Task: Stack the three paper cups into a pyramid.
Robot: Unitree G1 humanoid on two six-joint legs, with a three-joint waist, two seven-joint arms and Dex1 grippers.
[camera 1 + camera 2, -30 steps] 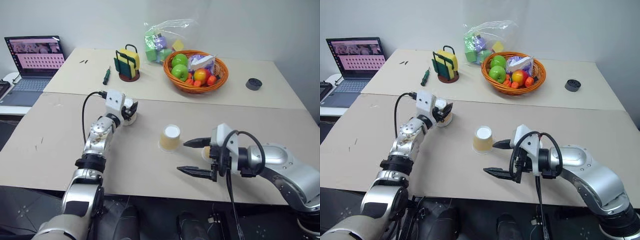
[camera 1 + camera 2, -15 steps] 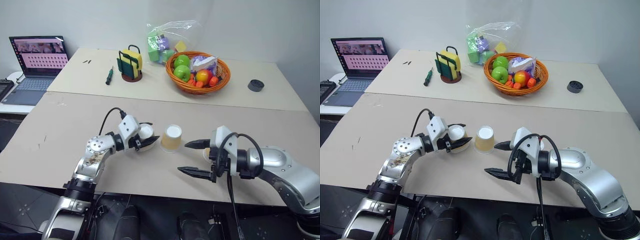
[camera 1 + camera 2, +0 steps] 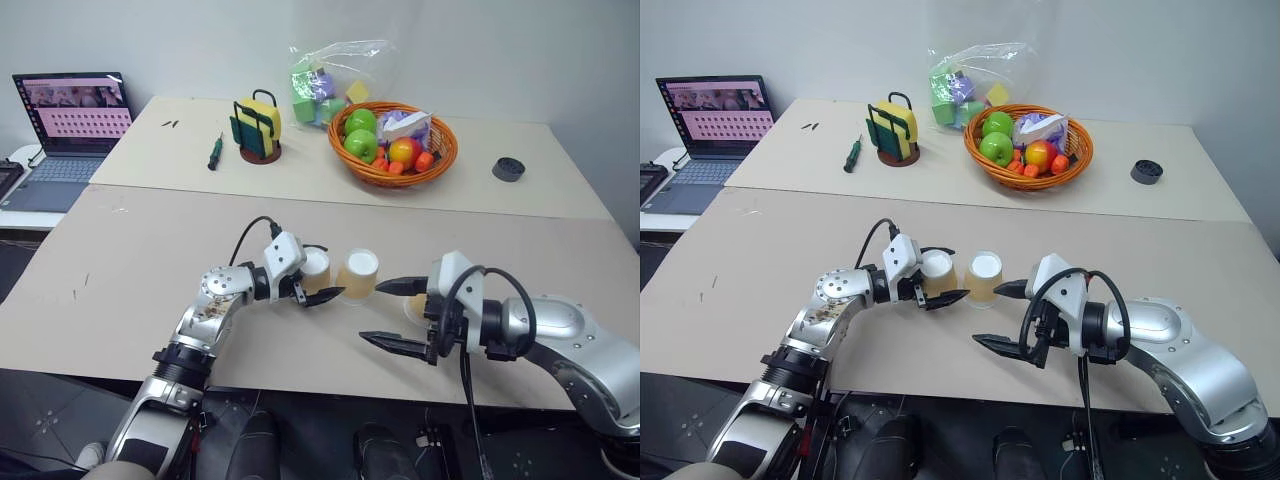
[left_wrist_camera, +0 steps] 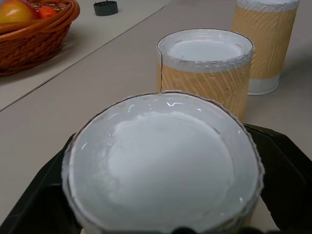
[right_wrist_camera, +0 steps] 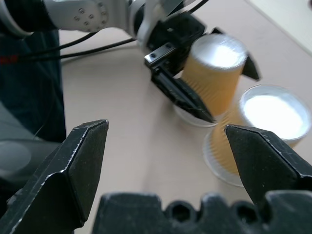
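I will close my right gripper on the sides of the third cup point(image 3: 418, 302), below its white base, because this cup goes on top.
Three tan paper cups stand upside down near the table's front edge, white bases up. The first cup point(image 3: 313, 268) sits between the fingers of my left gripper point(image 3: 328, 270), which is open around it. Just right of it, close beside it, stands the second cup point(image 3: 358, 277). The third cup point(image 3: 412, 306) is mostly hidden behind my right gripper point(image 3: 372, 312), which is open and empty, hovering in front of and to the right of the second cup. The left wrist view shows all three in a row: first cup point(image 4: 161, 165), second point(image 4: 204, 73), third point(image 4: 265, 44).
On the far table stand a fruit basket point(image 3: 392, 140), a bag of coloured blocks point(image 3: 325, 80), a sponge holder point(image 3: 255, 125), a screwdriver point(image 3: 212, 152) and a black round lid point(image 3: 508, 168). A laptop point(image 3: 65, 125) sits at far left.
My left gripper carried the first cup to the right and toward me, beside the second cup, and its fingers have spread apart. The right gripper has stayed in place.
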